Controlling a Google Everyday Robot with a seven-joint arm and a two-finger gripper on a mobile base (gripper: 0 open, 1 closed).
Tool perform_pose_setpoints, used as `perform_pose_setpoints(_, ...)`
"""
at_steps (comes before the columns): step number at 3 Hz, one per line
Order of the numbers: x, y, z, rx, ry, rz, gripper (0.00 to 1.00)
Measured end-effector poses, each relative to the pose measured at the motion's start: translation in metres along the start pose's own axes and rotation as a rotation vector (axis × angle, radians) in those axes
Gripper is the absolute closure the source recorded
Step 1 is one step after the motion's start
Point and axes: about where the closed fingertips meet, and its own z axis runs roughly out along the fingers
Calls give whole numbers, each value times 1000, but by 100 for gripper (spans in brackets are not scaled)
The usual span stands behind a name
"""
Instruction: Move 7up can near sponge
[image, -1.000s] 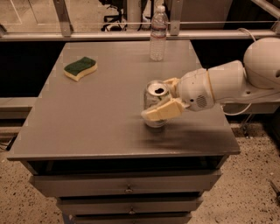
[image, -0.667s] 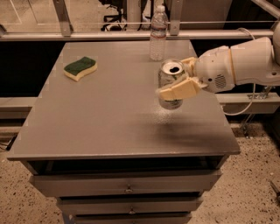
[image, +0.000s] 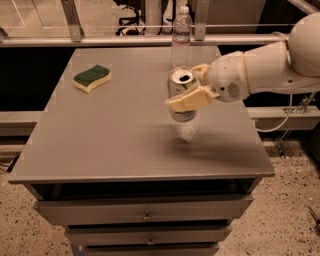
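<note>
I will set the 7up can, now held upright above the table, on the grey table (image: 108, 87) against the sponge's front edge with my gripper.
The 7up can (image: 181, 94) is a silver can with an open top, held upright in the air above the right middle of the grey table (image: 115, 135). My gripper (image: 192, 87) comes in from the right on a white arm and is shut on the can, with one pale finger (image: 189, 99) across its front. The sponge (image: 92, 78), dark green over pale yellow, lies on the far left of the table, well apart from the can.
A clear plastic water bottle (image: 181, 36) stands at the table's back edge, just behind the can. The table sits on a drawer unit (image: 145, 215). A metal rail (image: 150, 40) runs behind it. A cable hangs at the right.
The gripper has lifted the can off the table and carried it up. The sponge and bottle have not moved.
</note>
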Motion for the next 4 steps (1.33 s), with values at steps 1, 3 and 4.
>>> perform_pose_setpoints(1,-14,-29,45,-8,-20,-35,100)
perform_pose_setpoints(3,-55,-82,140,-24,-96,-57,100)
perform_pose_setpoints(4,-60,-113,195,6,-112,-16,100)
